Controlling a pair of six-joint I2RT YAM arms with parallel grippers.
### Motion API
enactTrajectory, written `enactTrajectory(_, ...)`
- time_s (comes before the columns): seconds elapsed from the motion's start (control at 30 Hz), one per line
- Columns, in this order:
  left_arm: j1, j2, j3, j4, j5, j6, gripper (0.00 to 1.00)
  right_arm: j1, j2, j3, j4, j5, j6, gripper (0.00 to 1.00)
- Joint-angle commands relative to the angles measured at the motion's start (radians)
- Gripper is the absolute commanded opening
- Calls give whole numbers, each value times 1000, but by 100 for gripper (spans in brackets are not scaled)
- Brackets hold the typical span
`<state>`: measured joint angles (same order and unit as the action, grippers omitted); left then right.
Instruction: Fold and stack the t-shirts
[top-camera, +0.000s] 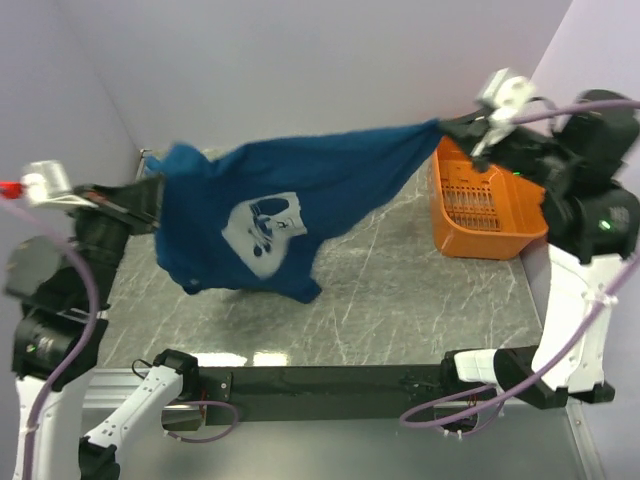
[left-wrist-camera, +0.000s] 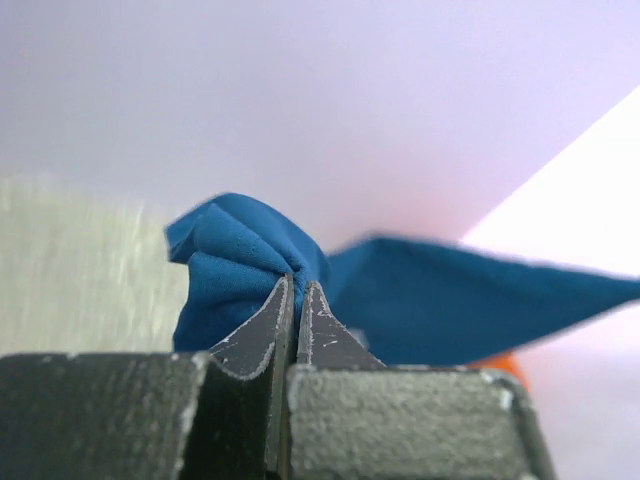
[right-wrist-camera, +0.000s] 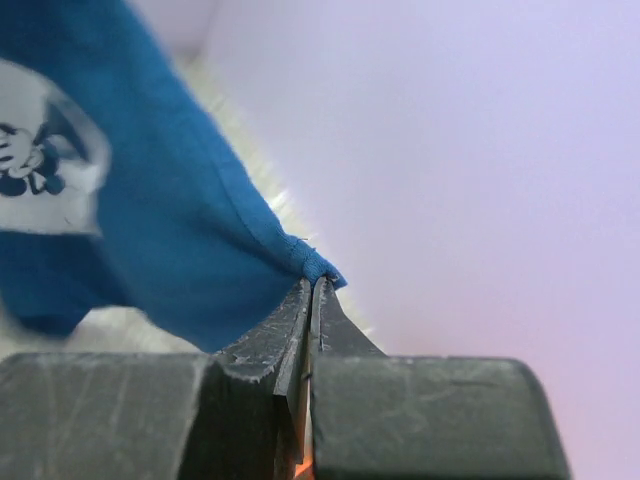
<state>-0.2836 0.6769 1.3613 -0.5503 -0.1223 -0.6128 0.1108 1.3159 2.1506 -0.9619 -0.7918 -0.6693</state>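
Observation:
Next, I lay the crooked, sagging t-shirt, held bunched in my left gripper, flat first, then take its loose lower edge (top-camera: 250, 288).
A dark teal-blue t-shirt (top-camera: 300, 190) with a pale grey print (top-camera: 262, 230) hangs stretched in the air between both grippers, its lower part sagging toward the table. My left gripper (top-camera: 152, 200) is shut on a bunched edge of the t-shirt (left-wrist-camera: 235, 265) at the left. My right gripper (top-camera: 447, 128) is shut on a hem corner of the t-shirt (right-wrist-camera: 200, 230) at the upper right, above the basket. The print also shows in the right wrist view (right-wrist-camera: 40, 160).
An orange plastic basket (top-camera: 480, 205) stands at the back right of the grey marble table (top-camera: 400, 290). Pale walls close in behind and at both sides. A black rail (top-camera: 330, 380) runs along the near edge.

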Motion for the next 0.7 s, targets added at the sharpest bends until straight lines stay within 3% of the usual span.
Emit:
enactTrajectory(0.0, 4, 26, 137, 194, -51, 116, 1, -84, -7, 101, 142, -58, 221, 0)
enactTrajectory(0.23, 4, 41, 249, 317, 29, 134, 1, -197, -46, 278, 324, -81, 460, 0)
enactTrajectory(0.4, 4, 76, 302, 365, 33, 151, 1, -249, -35, 321, 443, -12, 626, 0)
enactTrajectory(0.5, 4, 105, 285, 403, -43, 154, 1, -250, -37, 263, 518, 35, 662, 0)
enactTrajectory(0.67, 4, 197, 167, 400, -114, 140, 1, -241, -17, -1, 566, 46, 666, 0)
